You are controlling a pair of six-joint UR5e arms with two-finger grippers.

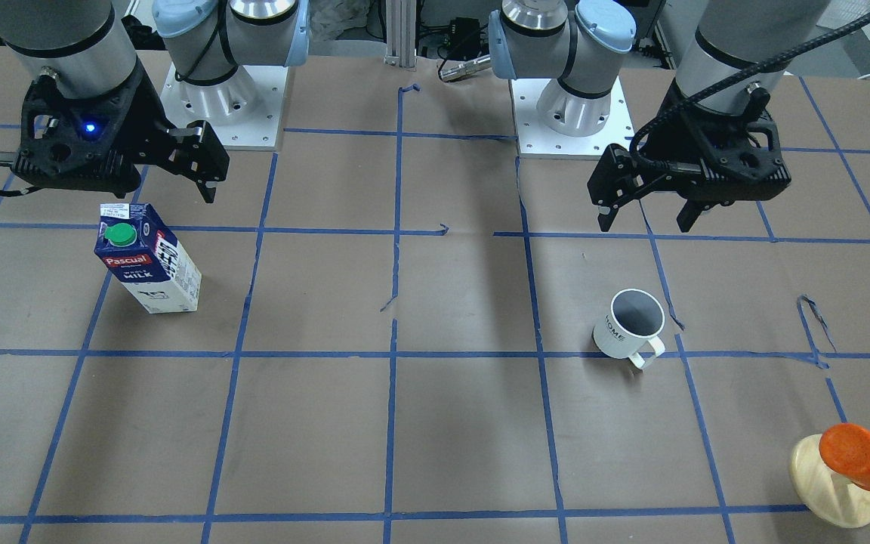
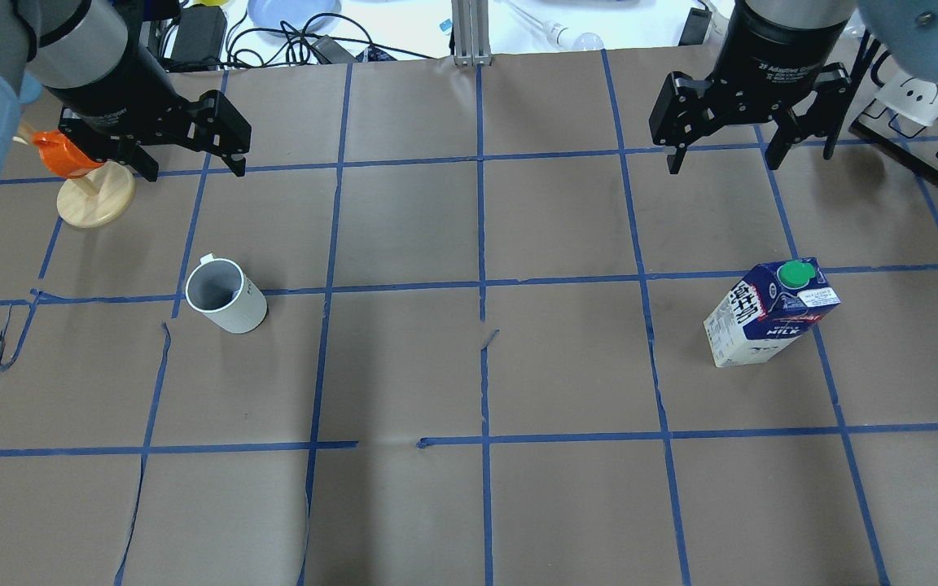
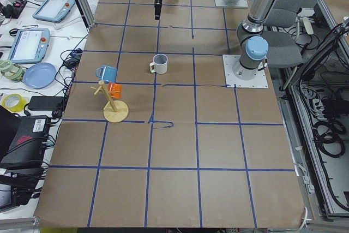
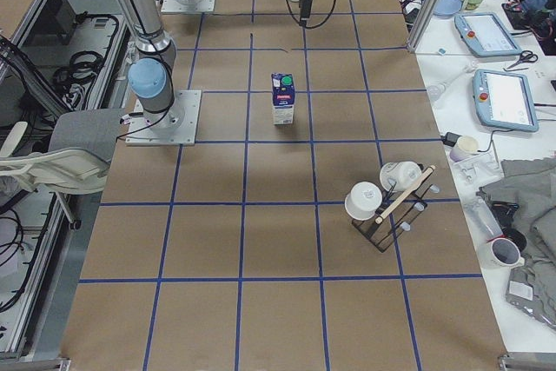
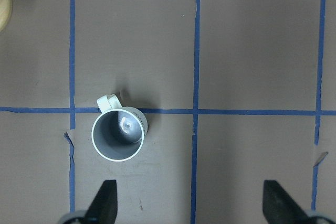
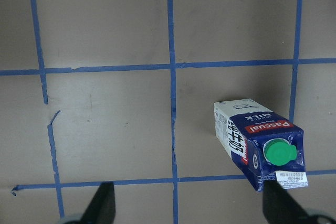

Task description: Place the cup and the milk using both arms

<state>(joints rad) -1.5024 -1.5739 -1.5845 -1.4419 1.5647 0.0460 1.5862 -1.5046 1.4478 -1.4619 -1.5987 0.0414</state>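
Note:
The left gripper should close on the white cup's rim (image 1: 664, 318) (image 5: 93, 132) beside its handle, on the side nearer the orange cup, with one finger inside the white cup.
The white cup (image 2: 227, 297) stands upright on the brown table, its handle toward the far side; it also shows in the front view (image 1: 629, 325) and the left wrist view (image 5: 119, 134). My left gripper (image 2: 192, 167) hangs open and empty above it, and in the wrist view (image 5: 191, 203) the cup lies ahead of the left finger. The milk carton (image 2: 770, 313) stands upright on the right, also in the front view (image 1: 148, 261) and the right wrist view (image 6: 260, 142). My right gripper (image 2: 721, 163) hangs open and empty above it, and the carton is near the right finger.
An orange cup on a wooden stand (image 2: 90, 187) is at the table's far left, ahead of my left wrist and to its left. A rack with white mugs (image 4: 387, 202) stands at the far right. The arm bases (image 1: 220, 98) are at the robot's edge. Blue tape lines grid the table.

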